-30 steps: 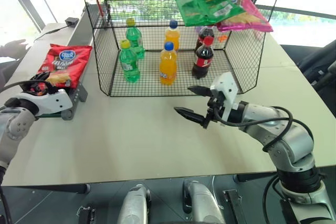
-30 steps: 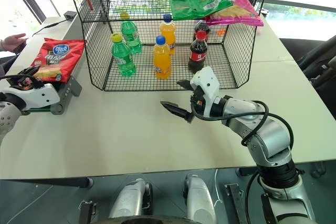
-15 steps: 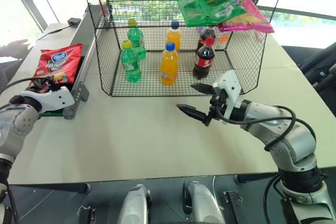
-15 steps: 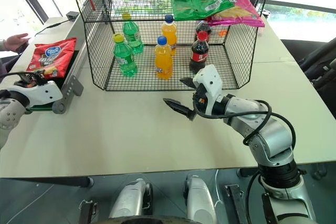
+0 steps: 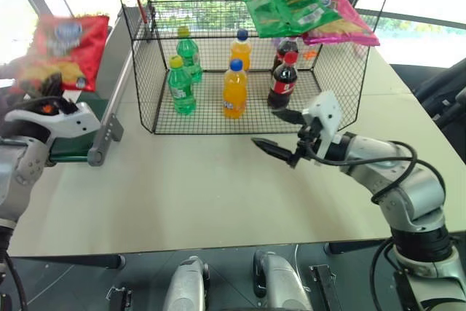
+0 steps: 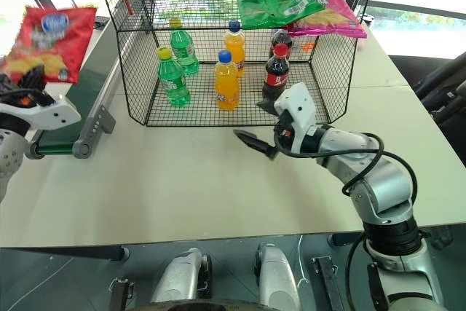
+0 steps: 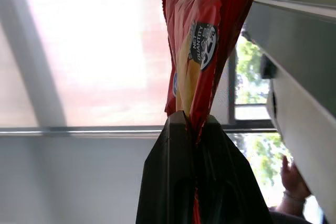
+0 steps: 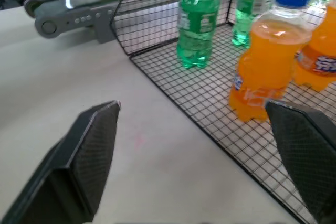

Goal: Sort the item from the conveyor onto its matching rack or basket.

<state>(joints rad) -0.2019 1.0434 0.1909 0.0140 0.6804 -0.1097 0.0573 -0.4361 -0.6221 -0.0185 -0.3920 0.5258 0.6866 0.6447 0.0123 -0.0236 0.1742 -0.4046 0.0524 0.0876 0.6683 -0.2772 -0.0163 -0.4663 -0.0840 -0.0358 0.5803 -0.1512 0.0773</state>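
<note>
Next, I let go of the red crisp bag, which hangs above the conveyor now, with my left gripper on the rack's middle shelf beside the green crisp bag (image 5: 214,13).
The red crisp bag (image 5: 62,52) hangs above the dark green conveyor (image 5: 73,147) at the left. My left gripper (image 5: 40,91) is shut on its lower edge. In the left wrist view the fingers (image 7: 173,145) pinch the red crisp bag (image 7: 197,51), which stands up from them. The black wire rack (image 5: 145,71) stands at the table's middle, to the right of the belt. My right gripper (image 5: 266,127) hovers open over the table just in front of the rack with nothing in it; in its wrist view the right gripper (image 8: 199,156) faces the rack's front corner.
Inside the rack stand green bottles (image 5: 179,85), orange bottles (image 5: 234,89) and cola bottles (image 5: 282,78). A green crisp bag (image 5: 287,1) and a pink crisp bag (image 5: 342,23) lie on its middle shelf. A person's hand (image 7: 291,177) is beyond the conveyor.
My left gripper closed on the red bag and lifted it off the belt. My right gripper drifted a little right and toward the rack, still open.
</note>
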